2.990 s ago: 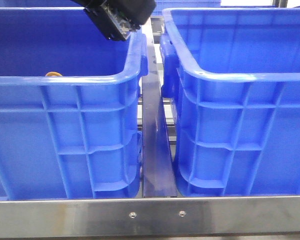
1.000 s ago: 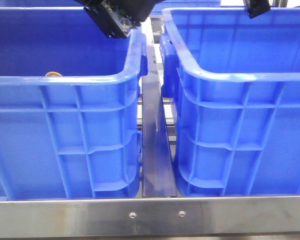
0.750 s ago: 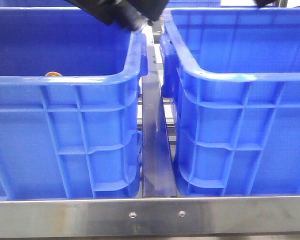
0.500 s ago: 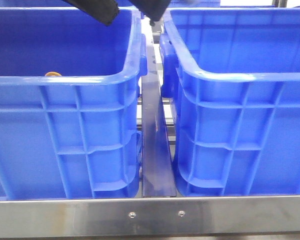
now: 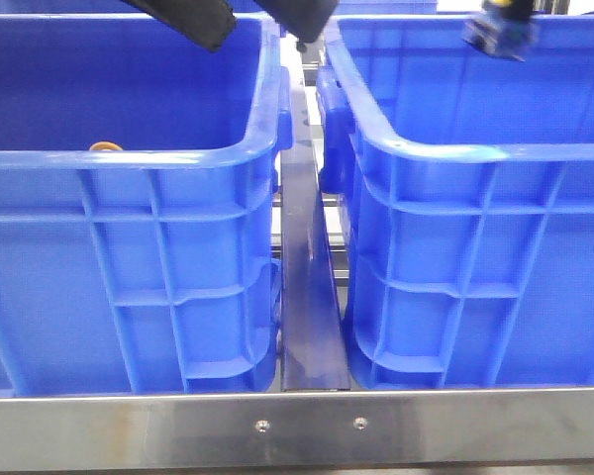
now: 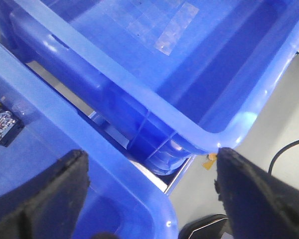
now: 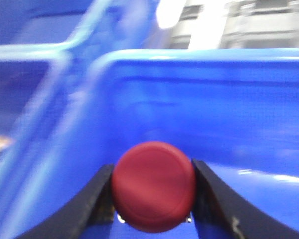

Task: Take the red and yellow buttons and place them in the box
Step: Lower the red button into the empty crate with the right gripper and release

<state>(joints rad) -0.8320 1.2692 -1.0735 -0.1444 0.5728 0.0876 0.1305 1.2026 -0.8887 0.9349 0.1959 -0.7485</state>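
Next, my right gripper puts the red button down on the bare blue box's bottom behind the front rim [image 5: 482, 126].
My right gripper [image 7: 152, 170] is shut on the red button [image 7: 153, 186], whose dark red domed cap sits between the two fingers. In the front view it shows blurred [image 5: 500, 32], high over the right blue box [image 5: 475, 153]. My left gripper [image 6: 150, 155] is open and empty, above the inner rims of the two boxes; one of its black fingers [image 5: 210, 28] shows at the top of the front view. A small yellow-orange thing [image 5: 106, 147], probably the yellow button, peeks over the front rim inside the left blue box [image 5: 129, 158].
The two deep blue boxes stand side by side with a narrow metal strip [image 5: 307, 287] between them. A metal rail [image 5: 297, 426] runs along the front. A small circuit board [image 6: 2, 127] lies in the left box. The right box's floor [image 6: 154, 45] shows bare.
My right gripper has come back into view at the top right of the front view, lower and blurred. My left gripper has risen and turned, so only its fingers show.
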